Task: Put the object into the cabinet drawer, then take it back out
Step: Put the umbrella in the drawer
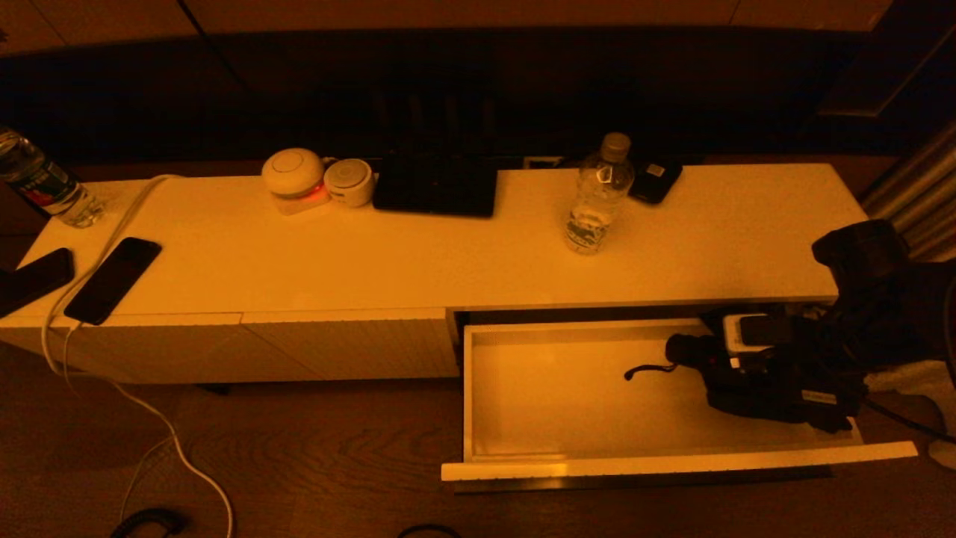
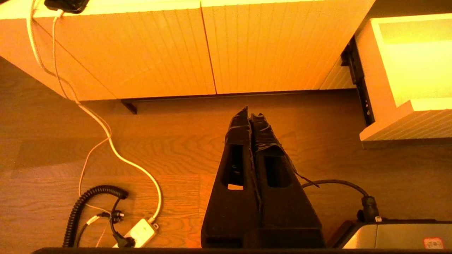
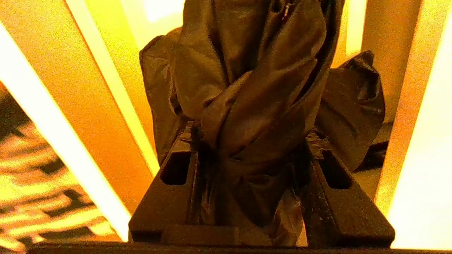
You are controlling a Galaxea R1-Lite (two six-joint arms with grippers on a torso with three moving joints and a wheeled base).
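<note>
My right gripper should set the dark fabric bundle down on the drawer's bottom near its front edge (image 1: 745,402), over toward the curtain.
The long white cabinet (image 1: 448,254) has its drawer (image 1: 672,459) pulled out at the right, white inside. My right gripper (image 1: 736,366) reaches into the drawer's right half, shut on a dark fabric bundle (image 1: 691,351) with a thin strap trailing left. In the right wrist view the crumpled dark fabric bundle (image 3: 247,88) fills the space between the fingers of the right gripper (image 3: 250,135), with white drawer walls (image 3: 406,106) around it. My left gripper (image 2: 251,114) hangs shut and empty over the wooden floor before the ribbed front panels, the drawer (image 2: 409,63) off to its side.
On the cabinet top stand a clear water bottle (image 1: 597,196), a dark device (image 1: 655,179), a black slab (image 1: 437,183), two round white devices (image 1: 293,175), two phones (image 1: 113,279) and another bottle (image 1: 45,187). A white cable (image 2: 106,130) and power strip (image 2: 139,233) lie on the floor.
</note>
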